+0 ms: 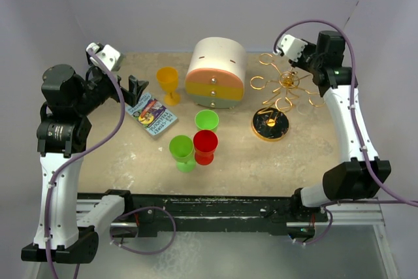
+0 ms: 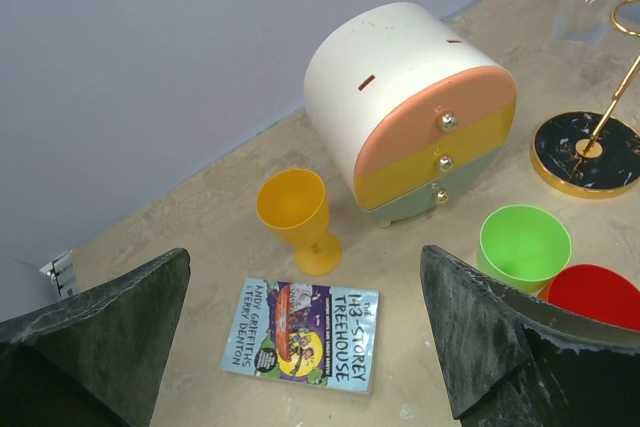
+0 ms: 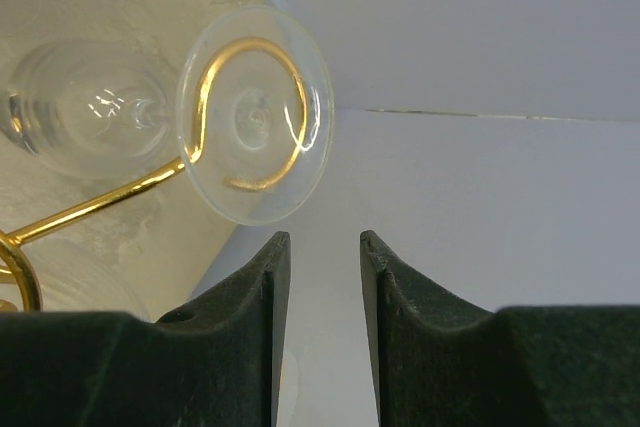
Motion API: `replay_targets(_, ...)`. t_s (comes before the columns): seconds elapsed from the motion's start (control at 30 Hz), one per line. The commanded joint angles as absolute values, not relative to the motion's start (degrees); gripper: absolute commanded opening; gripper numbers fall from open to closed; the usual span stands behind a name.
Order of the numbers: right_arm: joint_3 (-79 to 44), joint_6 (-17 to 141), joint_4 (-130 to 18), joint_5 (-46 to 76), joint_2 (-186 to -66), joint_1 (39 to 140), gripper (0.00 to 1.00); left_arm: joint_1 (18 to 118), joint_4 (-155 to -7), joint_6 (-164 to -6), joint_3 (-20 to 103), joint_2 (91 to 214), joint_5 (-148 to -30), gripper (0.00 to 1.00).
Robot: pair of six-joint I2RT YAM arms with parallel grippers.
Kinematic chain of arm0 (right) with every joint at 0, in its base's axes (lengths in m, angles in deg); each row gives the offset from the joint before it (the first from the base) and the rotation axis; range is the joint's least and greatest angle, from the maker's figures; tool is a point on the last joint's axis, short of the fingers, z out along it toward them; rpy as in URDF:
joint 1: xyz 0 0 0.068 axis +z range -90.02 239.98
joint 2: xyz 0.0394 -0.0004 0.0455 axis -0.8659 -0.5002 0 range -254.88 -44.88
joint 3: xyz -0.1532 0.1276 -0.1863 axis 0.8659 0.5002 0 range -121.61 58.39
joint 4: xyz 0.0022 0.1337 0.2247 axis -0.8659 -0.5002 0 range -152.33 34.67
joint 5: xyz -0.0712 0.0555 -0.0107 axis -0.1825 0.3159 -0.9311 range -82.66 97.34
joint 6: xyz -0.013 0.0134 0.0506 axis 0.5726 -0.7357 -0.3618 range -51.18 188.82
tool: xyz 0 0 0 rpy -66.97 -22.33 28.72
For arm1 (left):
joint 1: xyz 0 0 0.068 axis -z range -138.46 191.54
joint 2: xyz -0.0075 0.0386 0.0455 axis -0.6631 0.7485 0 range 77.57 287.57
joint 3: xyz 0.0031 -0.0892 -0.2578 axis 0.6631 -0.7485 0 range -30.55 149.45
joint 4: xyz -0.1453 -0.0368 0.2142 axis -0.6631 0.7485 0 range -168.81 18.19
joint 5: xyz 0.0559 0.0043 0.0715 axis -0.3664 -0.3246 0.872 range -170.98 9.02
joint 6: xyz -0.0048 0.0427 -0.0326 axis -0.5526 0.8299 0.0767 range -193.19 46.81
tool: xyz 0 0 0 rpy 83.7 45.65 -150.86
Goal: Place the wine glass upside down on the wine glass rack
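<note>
My left gripper is about to close on the front green cup's rim (image 1: 176, 137), on the side facing the book, because that cup will be lifted next.
The clear wine glass (image 3: 250, 112) hangs upside down on the gold wire rack. Its round foot rests on a curled loop arm (image 3: 215, 77), and its bowl (image 3: 75, 107) hangs below. The left wrist view also shows the bowl (image 2: 585, 9). The rack (image 1: 287, 83) stands at the right rear on its black-and-gold disc base (image 1: 270, 124). My right gripper (image 3: 324, 242) is just beside the glass foot, apart from it, with its jaws a little apart and empty. It is at the rack's top in the top view (image 1: 305, 70). My left gripper (image 2: 305, 252) is wide open and empty above the book.
A round drawer box (image 1: 216, 73) with orange and yellow bands stands at centre rear. A yellow goblet (image 1: 168, 83) and a book (image 1: 151, 114) lie to its left. Two green cups (image 1: 206, 120) (image 1: 182, 151) and a red cup (image 1: 205, 144) stand in the middle.
</note>
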State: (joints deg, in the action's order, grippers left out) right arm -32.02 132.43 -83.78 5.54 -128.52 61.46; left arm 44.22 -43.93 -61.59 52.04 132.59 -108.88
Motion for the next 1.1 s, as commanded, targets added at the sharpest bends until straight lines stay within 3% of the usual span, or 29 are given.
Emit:
replay_targets(0.0,-31.87,132.36,-82.5,6.3,-125.45,60.83,0.37,43.82,-46.25,-60.93,51.67,131.67,-109.81,0.99)
replay_targets(0.57,-32.4,127.55,-78.47,3.06,-121.09,58.58,0.39,43.82,-46.91,-61.41,51.06,132.25,-107.81,0.99)
replay_targets(0.7,-35.87,118.99,-78.97,2.7,-121.49,58.62,0.5,43.87,-45.62,-60.96,49.93,133.63,-108.5,0.99)
replay_targets(0.8,-40.56,113.16,-82.04,-0.86,-123.45,58.66,0.51,44.06,-42.63,-58.58,49.42,135.54,-112.58,1.0)
replay_targets(1.07,-40.44,101.97,-84.21,7.66,-119.23,58.67,0.6,53.53,-35.04,-49.56,46.16,139.95,-112.49,1.0)
